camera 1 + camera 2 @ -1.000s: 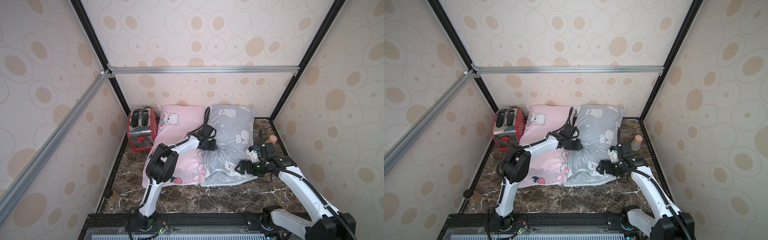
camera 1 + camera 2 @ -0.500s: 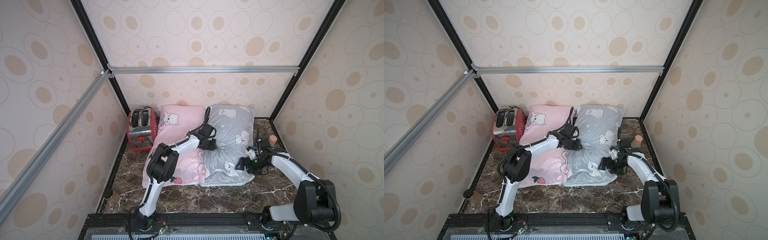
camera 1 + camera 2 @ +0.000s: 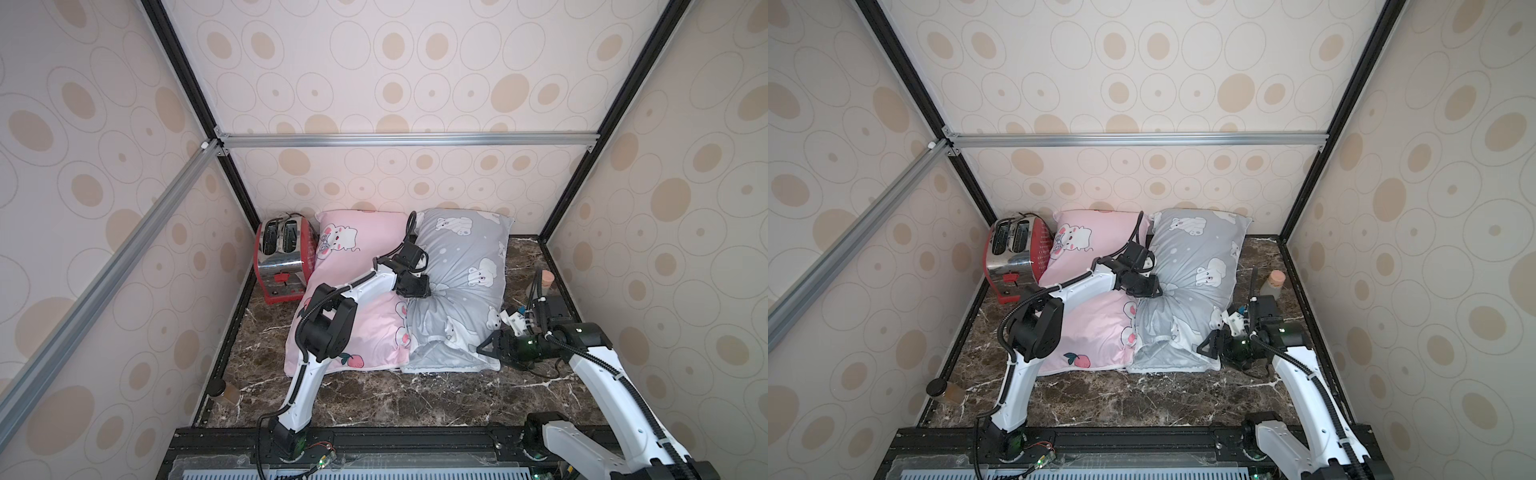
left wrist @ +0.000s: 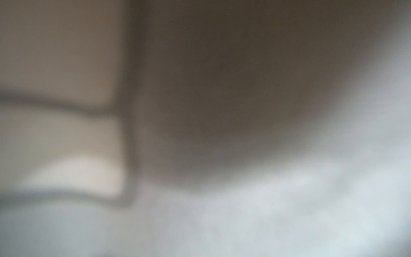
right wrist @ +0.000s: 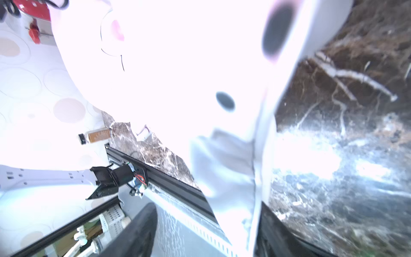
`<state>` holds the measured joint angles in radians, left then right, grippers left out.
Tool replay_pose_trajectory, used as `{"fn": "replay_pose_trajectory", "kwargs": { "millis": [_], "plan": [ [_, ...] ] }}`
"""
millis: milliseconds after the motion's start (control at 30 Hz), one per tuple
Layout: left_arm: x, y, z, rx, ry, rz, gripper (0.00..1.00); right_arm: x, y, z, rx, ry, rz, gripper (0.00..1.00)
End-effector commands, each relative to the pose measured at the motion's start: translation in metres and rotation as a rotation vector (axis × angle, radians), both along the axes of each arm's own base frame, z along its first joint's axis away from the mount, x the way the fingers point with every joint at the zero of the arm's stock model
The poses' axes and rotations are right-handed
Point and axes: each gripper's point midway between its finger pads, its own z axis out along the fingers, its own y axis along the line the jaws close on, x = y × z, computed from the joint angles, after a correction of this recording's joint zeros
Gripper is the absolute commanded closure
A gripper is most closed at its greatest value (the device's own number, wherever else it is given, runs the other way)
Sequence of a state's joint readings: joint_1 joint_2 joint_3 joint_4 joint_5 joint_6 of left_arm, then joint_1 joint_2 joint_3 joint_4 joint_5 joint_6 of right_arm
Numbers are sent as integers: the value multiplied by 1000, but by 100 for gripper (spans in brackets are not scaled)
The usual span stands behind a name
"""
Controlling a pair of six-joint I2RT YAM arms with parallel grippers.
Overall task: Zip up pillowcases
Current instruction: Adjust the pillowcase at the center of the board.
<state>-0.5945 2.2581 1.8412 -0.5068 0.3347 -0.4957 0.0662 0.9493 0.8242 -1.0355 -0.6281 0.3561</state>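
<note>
My right gripper has the grey pillowcase's hem lying along one of its open fingers, so it should back off and pinch the near corner's tip (image 3: 497, 367).
Two pillowcases lie side by side on the marble table (image 3: 395, 399). The pink pillowcase (image 3: 357, 249) (image 3: 1096, 328) is on the left and the grey pillowcase (image 3: 461, 257) (image 3: 1196, 249) on the right. My left gripper (image 3: 417, 289) (image 3: 1146, 291) is sunk into the grey one's left middle. Folds radiate from it, and it seems shut on a bunch of cloth. The left wrist view is only blur. My right gripper (image 3: 488, 349) (image 3: 1208, 345) (image 5: 208, 207) straddles the grey one's near right corner, jaws apart. The hem lies against one of its fingers (image 5: 273, 233).
A red toaster (image 3: 282, 257) stands at the back left beside the pink pillowcase. A small black-capped bottle (image 3: 224, 388) sits at the left front edge and a pink-capped bottle (image 3: 546, 280) by the right wall. Patterned walls close in three sides.
My right gripper has shifted a little toward the front onto the grey pillowcase's near corner, and its jaws have narrowed. The right arm has changed its bend. The left arm has stayed put.
</note>
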Motion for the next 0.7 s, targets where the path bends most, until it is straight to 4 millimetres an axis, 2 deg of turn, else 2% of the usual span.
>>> {"fn": "replay_pose_trajectory", "kwargs": {
  "millis": [0,100,167,367,400,567,667],
  "plan": [
    [41,100,-71,294,10,219,64,-28,-5,-14,-26,109,-16,41],
    [41,100,-69,289,8,220,64,-33,-13,-26,-78,125,-34,47],
    [41,100,-66,282,2,224,64,-30,-14,-25,-85,123,-44,54],
    [38,102,-56,274,-15,224,64,-25,-20,-30,-126,123,-70,64],
    [37,102,-56,275,-14,223,64,-23,-22,-30,-134,112,-73,63],
    [38,101,-54,271,-18,217,64,-13,-36,-27,-220,65,-117,43],
    [37,101,-54,273,-17,213,64,-6,-44,-27,-274,47,-118,37]
  ]
}}
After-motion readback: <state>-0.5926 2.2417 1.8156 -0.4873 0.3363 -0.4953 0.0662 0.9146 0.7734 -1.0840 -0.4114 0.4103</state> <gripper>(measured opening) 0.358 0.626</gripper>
